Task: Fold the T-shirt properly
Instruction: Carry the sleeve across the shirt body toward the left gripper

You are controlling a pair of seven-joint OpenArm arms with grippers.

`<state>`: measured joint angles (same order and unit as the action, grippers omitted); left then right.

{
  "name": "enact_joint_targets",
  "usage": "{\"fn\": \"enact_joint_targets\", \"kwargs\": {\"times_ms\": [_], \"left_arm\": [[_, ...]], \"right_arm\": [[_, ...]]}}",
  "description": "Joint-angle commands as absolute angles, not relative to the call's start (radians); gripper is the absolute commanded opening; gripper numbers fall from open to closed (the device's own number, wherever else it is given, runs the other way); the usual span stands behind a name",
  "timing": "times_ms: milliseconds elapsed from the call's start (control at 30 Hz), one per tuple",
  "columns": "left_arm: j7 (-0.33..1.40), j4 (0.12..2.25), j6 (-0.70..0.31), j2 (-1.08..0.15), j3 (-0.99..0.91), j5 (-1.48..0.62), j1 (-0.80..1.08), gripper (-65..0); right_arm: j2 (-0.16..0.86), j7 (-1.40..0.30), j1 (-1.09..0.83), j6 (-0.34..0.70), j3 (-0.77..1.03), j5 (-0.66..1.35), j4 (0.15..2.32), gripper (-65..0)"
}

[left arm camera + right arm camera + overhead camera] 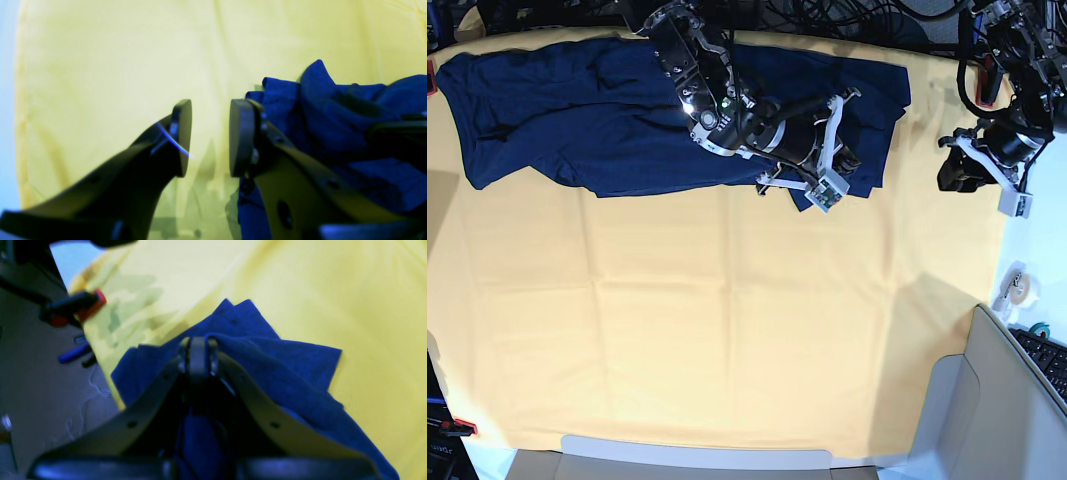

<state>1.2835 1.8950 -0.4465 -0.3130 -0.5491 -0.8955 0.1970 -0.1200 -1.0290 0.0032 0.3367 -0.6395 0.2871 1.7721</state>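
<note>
My right gripper will let go of the fold on the T-shirt's bunched end (865, 145), close to that end's outer edge.
The dark navy T-shirt (577, 110) lies spread along the far edge of the yellow cloth (727, 320), with its right end bunched. My right gripper (849, 165) is raised above that bunched end and shut on a fold of the T-shirt (293, 373); in the right wrist view the blue fabric drapes over the closed fingertips (198, 353). My left gripper (951, 168) hovers off the shirt's right end. In the left wrist view it (210, 133) stands open with only yellow cloth (116, 60) showing between the pads, and the T-shirt (333, 110) lies just to its right.
A tape roll (1012, 285), a keyboard (1047, 355) and a grey box (967, 400) sit off the cloth at the right. Red clamps (432, 75) (96, 301) hold the cloth's edge. Cables lie along the back.
</note>
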Motion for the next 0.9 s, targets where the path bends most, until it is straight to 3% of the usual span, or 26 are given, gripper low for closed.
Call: {"fn": "enact_joint_targets", "kwargs": {"times_ms": [0, 300, 667, 867], "left_arm": [[1.273, 1.913, -0.452, -0.328, -0.556, -0.909, 0.191, -47.5], [1.273, 1.913, -0.452, -0.328, -0.556, -0.908, 0.191, -47.5], [1.273, 1.911, -0.452, -0.328, -0.553, -0.906, 0.194, -47.5], [1.273, 1.911, -0.452, -0.328, -0.552, -0.905, 0.194, -47.5]], "right_arm": [[-0.14, -1.004, 0.03, 0.344, -0.674, 0.309, 1.785, -64.5], [-0.139, -1.004, 0.125, 0.344, -0.84, 0.314, 1.698, -64.5], [-0.117, -1.007, 0.15, 0.344, -0.845, 0.314, 1.704, -64.3], [-0.102, -1.119, 0.179, 0.344, -0.846, 0.314, 1.719, -64.3]]}}
